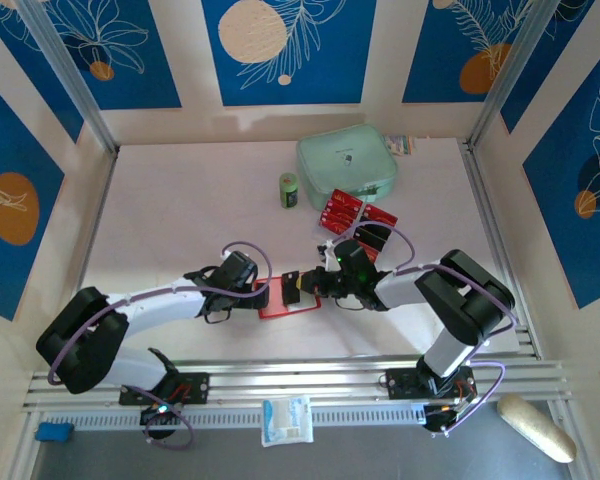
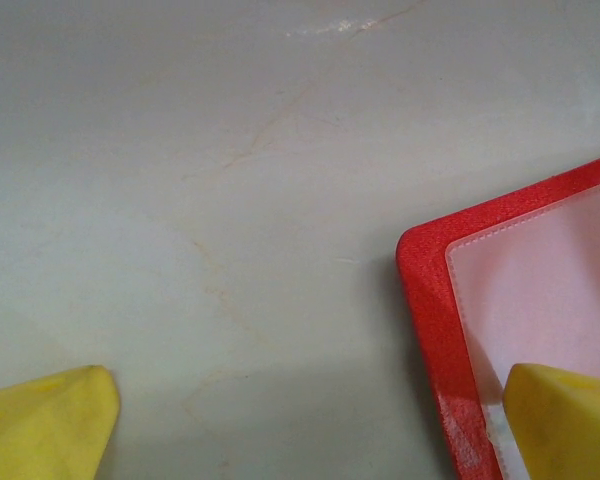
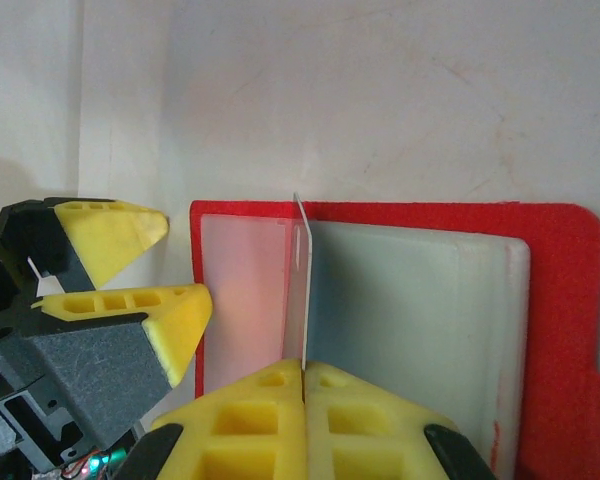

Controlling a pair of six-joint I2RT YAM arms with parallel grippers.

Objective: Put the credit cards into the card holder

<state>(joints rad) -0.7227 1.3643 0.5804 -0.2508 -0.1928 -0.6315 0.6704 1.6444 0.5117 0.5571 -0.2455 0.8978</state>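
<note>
The black credit card will be laid down by my right gripper across the middle of the open red card holder (image 1: 289, 297) (image 3: 315, 340).
The red card holder (image 1: 290, 308) lies open and flat on the table between both grippers, pale inner pockets facing up (image 3: 550, 300). My right gripper (image 3: 303, 365) is shut on a thin black and grey card and holds it upright, edge-on. My left gripper (image 2: 305, 430) is open at the holder's left edge (image 2: 430, 300), with one yellow fingertip (image 2: 570, 420) over its corner and the other on bare table. Its fingers (image 3: 150, 320) also show in the right wrist view. Red credit cards (image 1: 342, 212) and black ones (image 1: 373, 240) lie behind the right gripper (image 1: 302, 290).
A mint-green zip pouch (image 1: 347, 165) and a small green can (image 1: 289, 190) stand at the back of the table. Metal rails (image 1: 310, 370) run along the near edge. A white packet (image 1: 285, 420) and a tan object (image 1: 535, 428) lie in front of the rails.
</note>
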